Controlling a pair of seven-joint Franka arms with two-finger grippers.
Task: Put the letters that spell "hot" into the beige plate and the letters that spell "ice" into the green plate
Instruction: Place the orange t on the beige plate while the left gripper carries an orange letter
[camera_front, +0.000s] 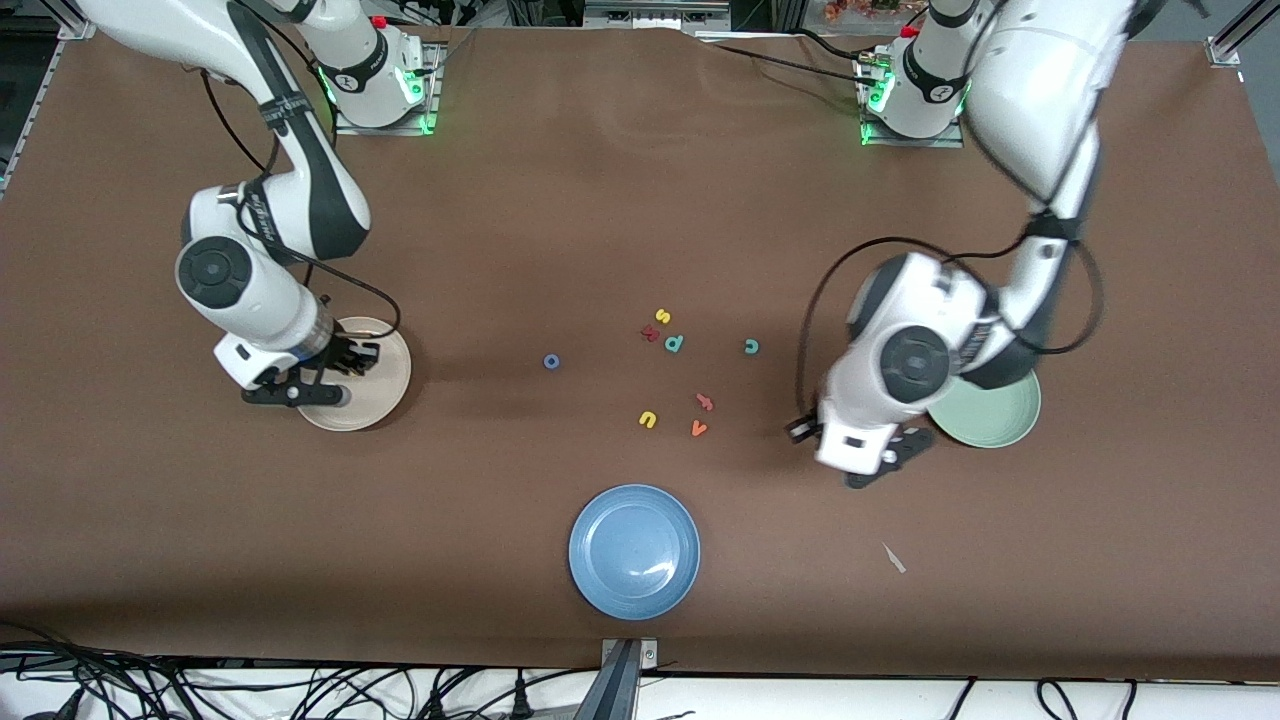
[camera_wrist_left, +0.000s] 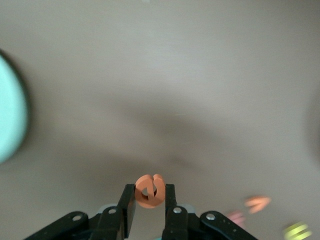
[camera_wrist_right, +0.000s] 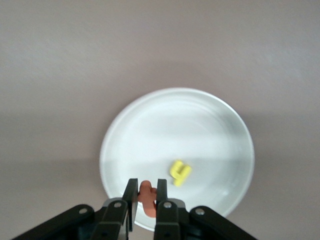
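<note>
The robot's left gripper needs to release the orange e inside the green plate (camera_front: 951, 386), on the side that faces the loose letters in the middle of the table. The e is still over bare table.
My right gripper (camera_wrist_right: 146, 192) is shut on the orange t (camera_wrist_right: 147, 195) and hangs over the rim of the beige plate (camera_wrist_right: 210, 125). The yellow h (camera_wrist_right: 180, 172) lies in that plate. In the front view this gripper (camera_front: 352, 360) is over the beige plate (camera_front: 385, 395). My left gripper (camera_wrist_left: 150, 197) is shut on the orange e (camera_wrist_left: 150, 191) over bare table just beside the green plate (camera_front: 990, 415); it shows in the front view too (camera_front: 893, 456). On the table lie the blue o (camera_front: 551, 361), the teal c (camera_front: 751, 346) and a dark red x-shaped letter (camera_front: 650, 334).
A blue plate (camera_front: 634, 550) sits near the table's front edge. Other loose letters lie mid-table: yellow s (camera_front: 662, 316), teal p (camera_front: 675, 343), salmon-pink letter (camera_front: 705, 402), yellow u (camera_front: 648, 419), orange v (camera_front: 699, 429). A small pale scrap (camera_front: 894, 558) lies nearer the camera than the left gripper.
</note>
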